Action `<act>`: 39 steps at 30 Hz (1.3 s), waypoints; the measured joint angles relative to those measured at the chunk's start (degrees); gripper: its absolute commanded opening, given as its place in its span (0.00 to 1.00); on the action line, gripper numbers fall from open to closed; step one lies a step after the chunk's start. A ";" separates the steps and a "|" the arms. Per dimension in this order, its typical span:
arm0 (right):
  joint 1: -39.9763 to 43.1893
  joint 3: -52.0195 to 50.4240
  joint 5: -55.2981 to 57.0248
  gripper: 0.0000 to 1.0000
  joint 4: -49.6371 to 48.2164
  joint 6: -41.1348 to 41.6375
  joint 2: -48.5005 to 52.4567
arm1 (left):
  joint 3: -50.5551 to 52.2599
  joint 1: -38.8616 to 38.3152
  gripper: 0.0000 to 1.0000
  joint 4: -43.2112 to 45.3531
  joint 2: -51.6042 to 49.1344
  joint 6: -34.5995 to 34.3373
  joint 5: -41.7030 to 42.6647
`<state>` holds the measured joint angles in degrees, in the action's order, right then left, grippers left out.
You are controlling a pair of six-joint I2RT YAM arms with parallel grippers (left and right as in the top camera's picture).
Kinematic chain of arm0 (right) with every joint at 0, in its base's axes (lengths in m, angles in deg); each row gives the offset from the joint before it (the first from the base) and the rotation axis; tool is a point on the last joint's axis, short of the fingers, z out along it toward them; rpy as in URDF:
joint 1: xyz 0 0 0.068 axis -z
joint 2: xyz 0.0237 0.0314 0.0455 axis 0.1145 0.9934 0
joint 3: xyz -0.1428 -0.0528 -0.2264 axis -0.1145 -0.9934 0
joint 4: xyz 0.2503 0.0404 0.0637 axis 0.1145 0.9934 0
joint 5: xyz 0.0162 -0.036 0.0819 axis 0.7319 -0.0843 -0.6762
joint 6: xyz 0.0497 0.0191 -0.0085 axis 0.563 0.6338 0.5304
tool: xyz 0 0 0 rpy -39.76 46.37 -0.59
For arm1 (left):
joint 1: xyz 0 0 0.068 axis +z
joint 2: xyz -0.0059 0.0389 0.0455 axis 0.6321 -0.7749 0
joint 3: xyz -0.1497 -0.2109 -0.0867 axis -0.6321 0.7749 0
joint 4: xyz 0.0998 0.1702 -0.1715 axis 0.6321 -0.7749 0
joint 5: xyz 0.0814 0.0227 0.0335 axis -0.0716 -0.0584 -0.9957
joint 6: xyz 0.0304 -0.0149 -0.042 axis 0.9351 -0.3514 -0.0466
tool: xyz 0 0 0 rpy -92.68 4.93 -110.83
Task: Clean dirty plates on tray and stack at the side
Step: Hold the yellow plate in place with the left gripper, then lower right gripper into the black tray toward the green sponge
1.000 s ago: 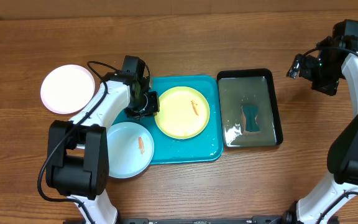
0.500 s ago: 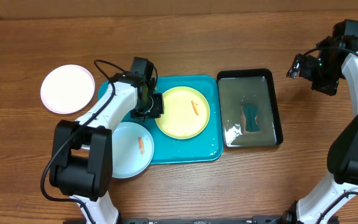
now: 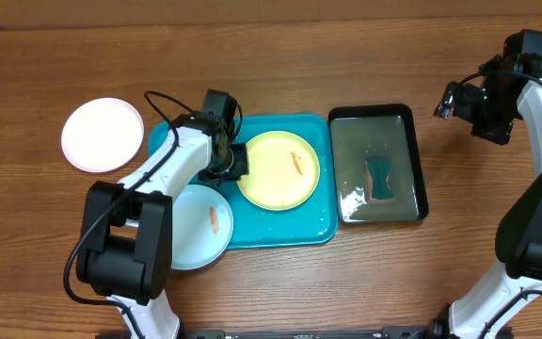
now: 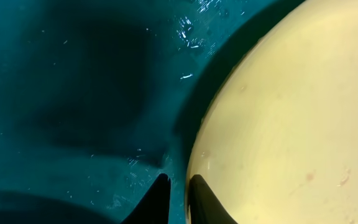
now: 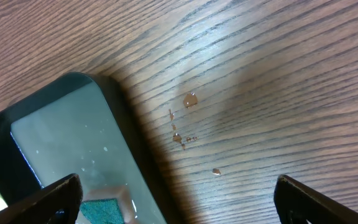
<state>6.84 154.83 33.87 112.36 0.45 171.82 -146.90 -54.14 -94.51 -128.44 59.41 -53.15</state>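
Observation:
Next, my right gripper will go to the teal sponge's narrow middle [image 3: 379,178] in the black tray and close there, because the plates need cleaning.
The yellow-green plate [image 3: 285,174] lies on the turquoise tray [image 3: 280,231] and has an orange smear. My left gripper [image 3: 231,162] is at its left rim. In the left wrist view the two fingertips [image 4: 178,183] pinch the plate's edge [image 4: 291,112], one on the plate and one over the tray [image 4: 73,93]. The light blue plate [image 3: 196,226], with an orange smear, overlaps the tray's front left corner. The white plate [image 3: 103,134] lies on the table at the far left. My right gripper [image 3: 459,104] is open and empty, high at the right.
A black tray [image 3: 420,160] with water and a teal sponge [image 3: 381,179] stands right of the turquoise tray. The right wrist view shows its corner [image 5: 123,118], the sponge [image 5: 104,208] and water drops on the wood [image 5: 182,134].
My left gripper has moved down slightly at the yellow-green plate's left rim, and the plate has shifted slightly right. The right arm has not moved.

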 measured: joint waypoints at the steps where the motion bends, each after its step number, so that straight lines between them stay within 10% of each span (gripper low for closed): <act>1: 0.00 0.00 0.00 1.00 0.00 0.04 0.00 | 0.28 -0.02 0.12 0.46 0.00 -0.04 0.00; 20: -0.74 -0.02 -17.53 1.00 1.38 1.31 0.00 | 1.05 -0.09 0.13 1.25 0.00 -1.29 0.02; 39: -16.37 0.00 -1.75 1.00 5.35 -1.51 0.00 | 1.09 -0.22 0.15 1.03 0.00 -1.31 -0.33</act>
<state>-9.53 154.83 32.12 117.72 -1.06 171.82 -145.81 -54.36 -93.48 -128.44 58.10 -53.48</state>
